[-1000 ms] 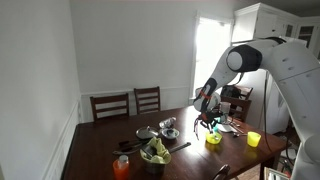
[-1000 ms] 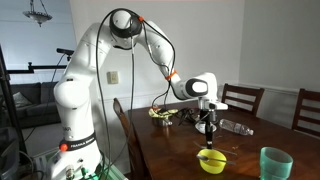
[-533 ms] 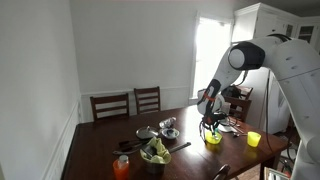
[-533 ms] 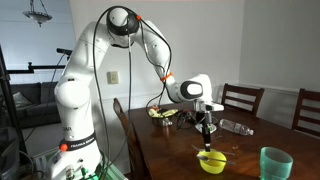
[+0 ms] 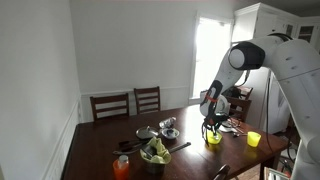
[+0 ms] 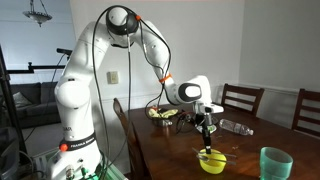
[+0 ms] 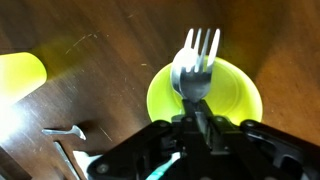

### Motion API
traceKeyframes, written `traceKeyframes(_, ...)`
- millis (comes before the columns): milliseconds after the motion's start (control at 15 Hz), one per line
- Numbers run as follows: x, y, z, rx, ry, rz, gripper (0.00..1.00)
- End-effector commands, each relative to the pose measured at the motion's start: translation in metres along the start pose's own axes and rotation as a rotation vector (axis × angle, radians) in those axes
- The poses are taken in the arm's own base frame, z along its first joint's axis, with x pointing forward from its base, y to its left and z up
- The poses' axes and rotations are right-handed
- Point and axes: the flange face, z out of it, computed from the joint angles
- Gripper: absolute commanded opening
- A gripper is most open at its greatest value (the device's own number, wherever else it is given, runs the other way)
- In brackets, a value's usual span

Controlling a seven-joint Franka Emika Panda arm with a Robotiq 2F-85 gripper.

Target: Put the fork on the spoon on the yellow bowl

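The robot's gripper needs to release the fork along the spoon inside the small yellow bowl (image 5: 212, 136) (image 7: 190, 98), with the fork's tines at the bowl's rim.
The small yellow bowl (image 7: 240, 95) lies right under my gripper in the wrist view. It also shows in both exterior views (image 5: 213, 138) (image 6: 212, 161). My gripper (image 7: 198, 118) is shut on the handle of a steel fork (image 7: 195, 58). The fork's tines point out over the bowl's inside. In both exterior views the gripper (image 5: 210, 124) (image 6: 207, 126) hangs just above the bowl with the fork pointing down into it. A steel spoon lies across the bowl's rim.
A taller yellow cup (image 5: 253, 139) (image 7: 18, 75) stands beside the bowl. Steel bowls (image 5: 168, 126), a bowl of green things (image 5: 155, 153) and an orange cup (image 5: 121, 167) sit on the dark wood table. A green cup (image 6: 275, 163) stands near the front edge. Chairs (image 5: 128, 103) line the far side.
My gripper has moved with the fork a little sideways and down, still over the yellow bowl.
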Motion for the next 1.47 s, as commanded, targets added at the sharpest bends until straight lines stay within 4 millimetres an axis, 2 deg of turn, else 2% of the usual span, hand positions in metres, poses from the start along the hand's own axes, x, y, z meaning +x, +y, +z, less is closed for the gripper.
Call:
traceKeyframes(0, -0.002, 0.011, -0.005, 0.007, 0.015, -0.004, 0.02)
traceKeyframes(1400, 0.002, 0.019, 0.014, 0.015, -0.021, 0.071, 0.02)
